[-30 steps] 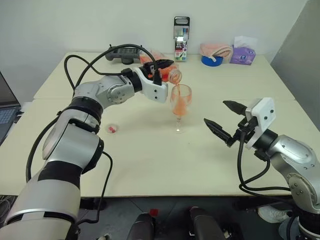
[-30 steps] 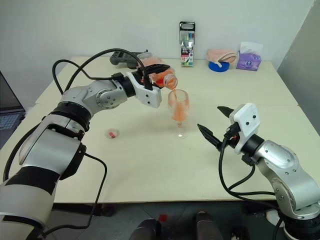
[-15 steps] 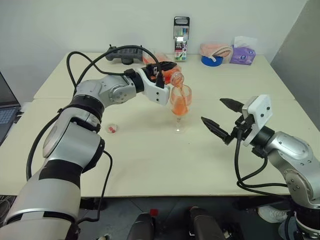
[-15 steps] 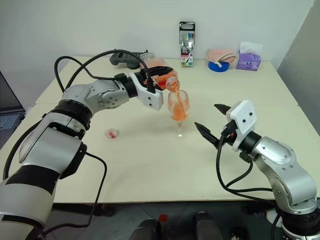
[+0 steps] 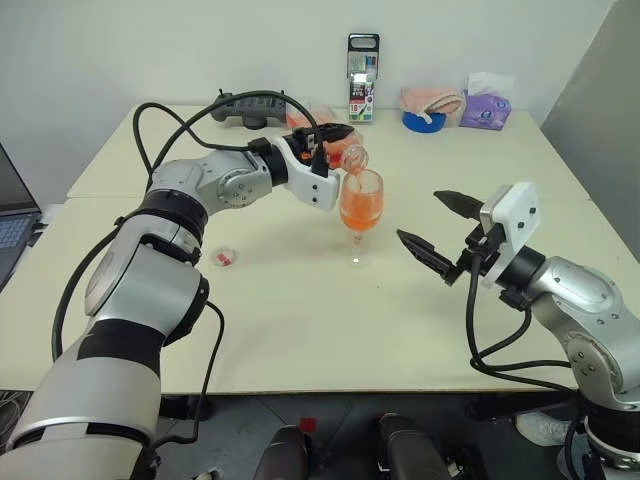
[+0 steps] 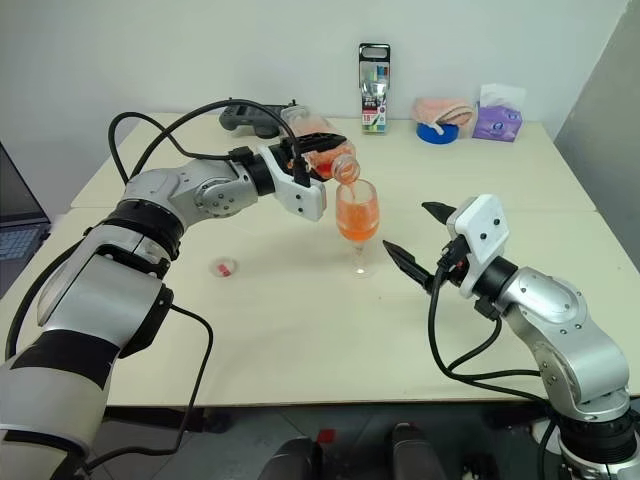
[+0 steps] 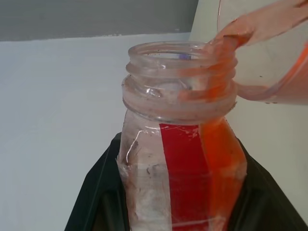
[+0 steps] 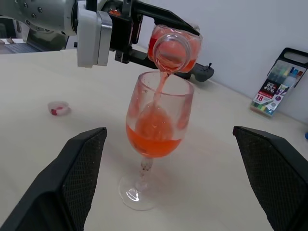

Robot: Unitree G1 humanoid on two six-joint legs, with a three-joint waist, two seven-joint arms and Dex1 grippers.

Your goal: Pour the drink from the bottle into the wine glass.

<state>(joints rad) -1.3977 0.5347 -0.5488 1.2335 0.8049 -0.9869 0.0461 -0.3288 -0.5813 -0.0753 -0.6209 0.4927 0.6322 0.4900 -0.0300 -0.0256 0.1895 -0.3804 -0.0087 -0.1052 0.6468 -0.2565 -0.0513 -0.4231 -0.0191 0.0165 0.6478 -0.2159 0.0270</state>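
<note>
The robot's left gripper needs to set the bottle down on the table (image 5: pixel 228 224) just behind the red-and-white cap. The bottle is now tipped over the wine glass.
My left gripper (image 5: pixel 334 138) is shut on the bottle (image 5: pixel 347 153), which lies tipped on its side with its open mouth over the wine glass (image 5: pixel 361 214). A thin stream of the orange drink (image 8: pixel 153 139) runs from the mouth into the bowl, which is about half full. In the left wrist view the bottle (image 7: pixel 183 159) shows its red label strip between my black fingers (image 7: pixel 96 192). The glass stands upright on the table (image 5: pixel 300 330). My right gripper (image 5: pixel 420 216) hangs open just right of the glass, apart from it, with nothing between its fingers (image 8: pixel 77 168).
A red-and-white cap (image 5: pixel 226 258) lies on the table left of the glass. At the back stand a marker pack (image 5: pixel 362 65), a game controller (image 5: pixel 245 108), a pink cloth (image 5: pixel 432 98), a blue tape roll (image 5: pixel 423 120) and a purple tissue pack (image 5: pixel 485 108). A laptop (image 5: pixel 12 225) sits at far left.
The drink in the glass has risen as the stream keeps running. The bottle stays tipped over the rim, and my left arm has nearly kept its place, while the right has moved a little toward the glass.
</note>
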